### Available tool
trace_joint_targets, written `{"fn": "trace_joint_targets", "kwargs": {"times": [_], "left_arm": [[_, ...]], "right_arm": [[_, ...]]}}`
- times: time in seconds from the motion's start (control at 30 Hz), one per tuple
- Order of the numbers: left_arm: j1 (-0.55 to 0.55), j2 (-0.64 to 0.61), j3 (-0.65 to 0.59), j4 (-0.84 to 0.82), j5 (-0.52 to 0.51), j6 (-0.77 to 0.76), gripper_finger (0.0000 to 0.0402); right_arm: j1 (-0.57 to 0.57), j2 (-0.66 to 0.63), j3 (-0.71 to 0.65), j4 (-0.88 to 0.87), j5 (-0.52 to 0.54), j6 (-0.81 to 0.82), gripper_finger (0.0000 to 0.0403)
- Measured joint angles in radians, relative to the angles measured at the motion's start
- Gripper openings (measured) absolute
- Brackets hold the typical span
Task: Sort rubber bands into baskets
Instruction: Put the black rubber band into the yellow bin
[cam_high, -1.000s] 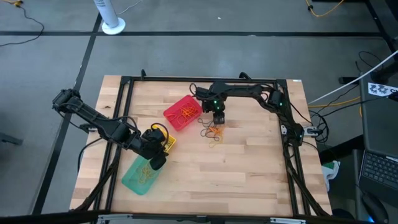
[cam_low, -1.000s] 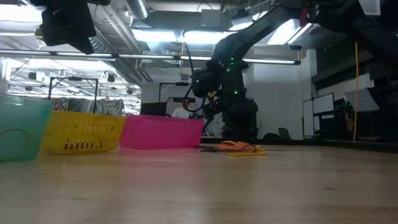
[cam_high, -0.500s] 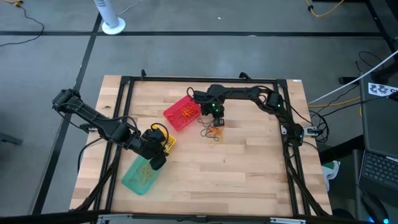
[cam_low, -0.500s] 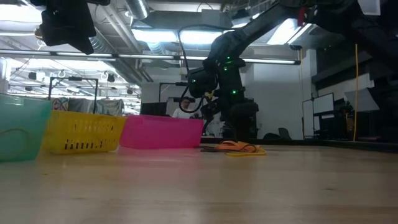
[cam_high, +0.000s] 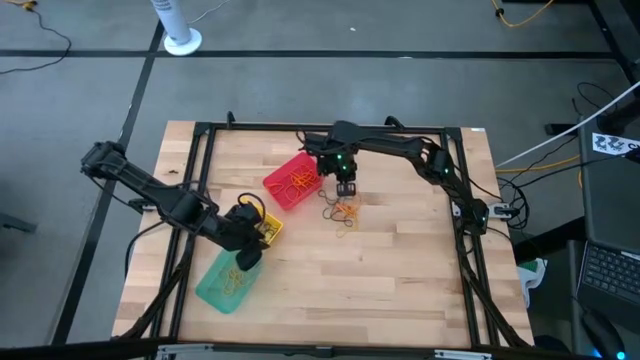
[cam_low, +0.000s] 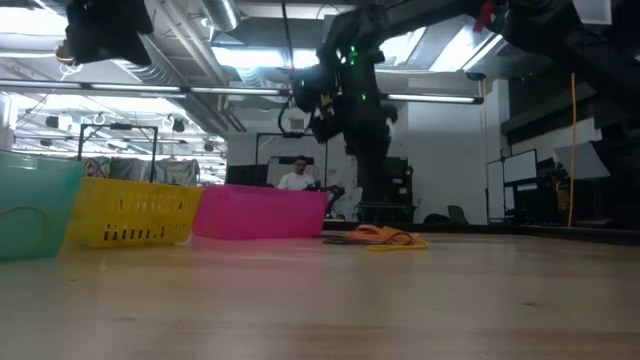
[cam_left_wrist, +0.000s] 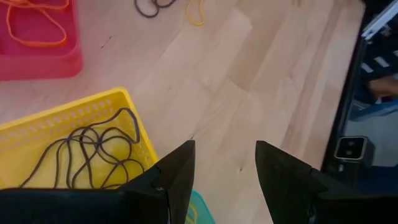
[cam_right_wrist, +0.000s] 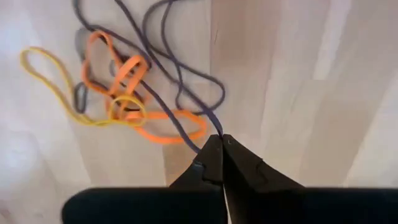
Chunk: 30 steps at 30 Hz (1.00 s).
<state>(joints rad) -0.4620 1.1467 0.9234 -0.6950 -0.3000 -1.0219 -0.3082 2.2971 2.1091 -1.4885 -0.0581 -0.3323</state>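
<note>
My right gripper has the dark rubber band. It will let go of the band among the dark rubber bands in the yellow basket (cam_high: 265, 229).
A loose pile of rubber bands (cam_high: 342, 212), orange, yellowish and dark, lies on the wooden table to the right of the red basket (cam_high: 292, 182). My right gripper (cam_high: 346, 188) hangs above the pile, shut on one dark band (cam_right_wrist: 186, 93). My left gripper (cam_high: 248, 258) stands open and empty over the yellow basket (cam_high: 268, 228) and the teal basket (cam_high: 225, 280). The yellow basket (cam_left_wrist: 87, 149) holds dark bands, and the red basket (cam_left_wrist: 37, 37) holds orange ones. My right gripper pinches a strand of the dark band (cam_right_wrist: 208, 124) between its two fingertips, which come from above and point down. The rest of that band trails down into the pile, tangled with the orange bands (cam_right_wrist: 124, 93) on the table.
The three baskets stand in a slanting row on the table's left half, seen side by side in the low view: teal (cam_low: 35, 210), yellow (cam_low: 130, 212), red (cam_low: 262, 212). A black frame (cam_high: 200, 150) runs round the table. Bare wood lies near the front edge.
My right gripper has risen from just above the pile to well above the table, staying over the pile. The pile itself lies where it lay.
</note>
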Motion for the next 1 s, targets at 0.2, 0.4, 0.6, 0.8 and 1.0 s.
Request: {"fn": "trace_joint_targets", "kwargs": {"times": [0.2, 0.4, 0.6, 0.8, 1.0], "left_arm": [[0.000, -0.064, 0.000, -0.002, 0.000, 0.052, 0.0164], [0.000, -0.147, 0.000, -0.004, 0.000, 0.098, 0.0164], [0.000, -0.219, 0.000, -0.004, 0.001, 0.167, 0.0164], [0.000, -0.248, 0.000, -0.007, 0.000, 0.221, 0.0164], [0.000, -0.252, 0.000, -0.010, 0.000, 0.244, 0.0164]], "right_arm": [[0.037, -0.002, 0.159, -0.049, -0.017, 0.054, 0.0001], [0.107, -0.032, 0.230, 0.015, -0.059, 0.138, 0.0001], [0.200, -0.037, 0.244, 0.131, -0.093, 0.281, 0.0001], [0.293, -0.037, 0.244, 0.418, -0.093, 0.408, 0.0001], [0.351, -0.037, 0.244, 0.744, -0.029, 0.490, 0.0001]]}}
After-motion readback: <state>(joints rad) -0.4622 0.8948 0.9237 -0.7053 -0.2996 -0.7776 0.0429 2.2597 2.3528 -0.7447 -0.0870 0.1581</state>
